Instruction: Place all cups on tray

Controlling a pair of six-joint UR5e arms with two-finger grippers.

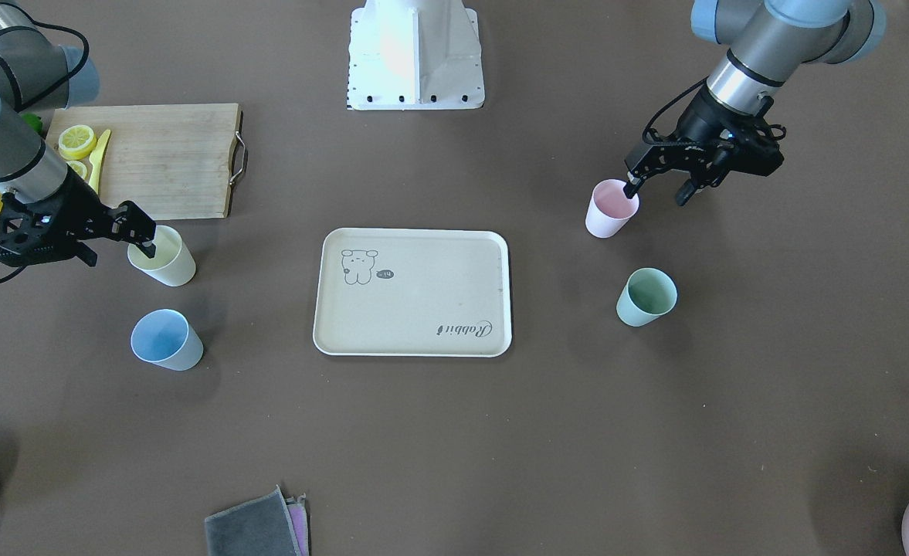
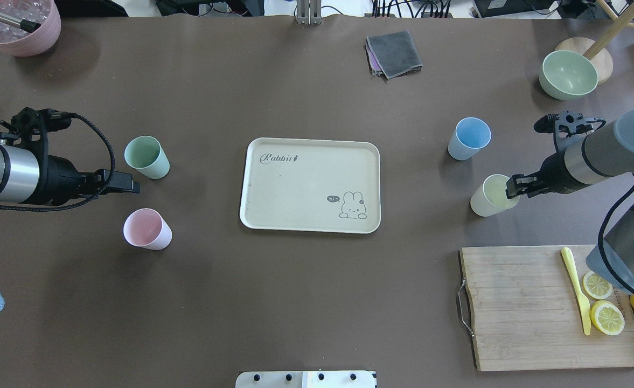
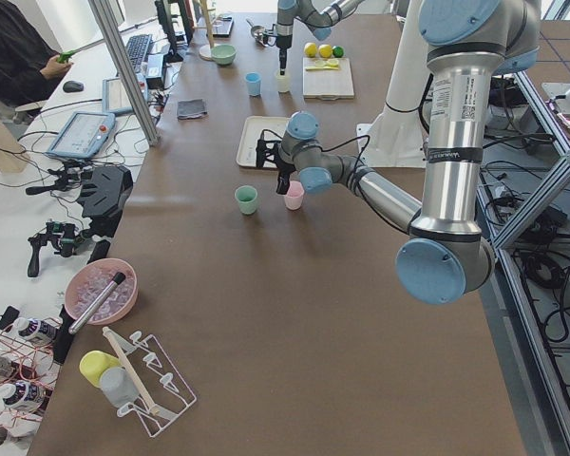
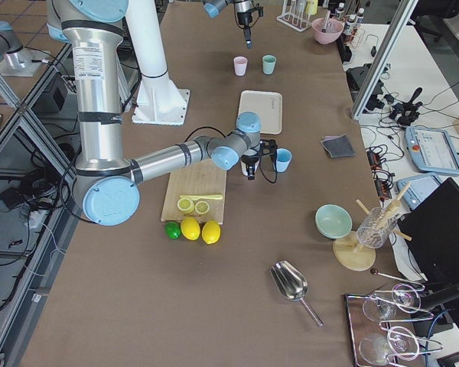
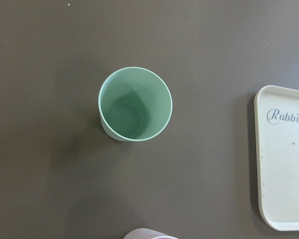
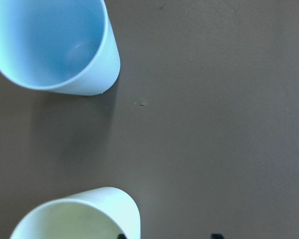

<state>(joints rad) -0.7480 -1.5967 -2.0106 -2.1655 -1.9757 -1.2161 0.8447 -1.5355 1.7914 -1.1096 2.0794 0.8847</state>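
Observation:
Next, my left gripper closes on the pink cup's rim [image 1: 638,200], on the side that faces away from the cream tray.
The cream tray [image 1: 412,309] [image 2: 306,178] lies mid-table with no cup on it. All four cups stand upright on the table. The pale yellow cup [image 1: 170,264] [image 2: 486,198] [image 6: 74,219] and the light blue cup [image 1: 164,340] [image 2: 470,137] [image 6: 50,45] are on my right side. The pink cup [image 1: 610,210] [image 2: 145,229] [image 5: 149,234] and the mint green cup [image 1: 646,297] [image 2: 145,156] [image 5: 134,104] are on my left side. My right gripper [image 1: 118,253] [image 2: 512,189] is open, one finger inside the yellow cup's rim and one outside. My left gripper [image 1: 659,193] [image 2: 131,187] is open, its fingers above the pink cup.
A wooden cutting board [image 1: 168,158] [image 2: 527,307] with lemon slices and a yellow knife lies near my right arm. A pale green bowl [image 2: 568,74], a grey cloth [image 2: 395,53] and a pink container [image 2: 18,24] sit along the far edge. The robot base [image 1: 415,54] is behind the tray.

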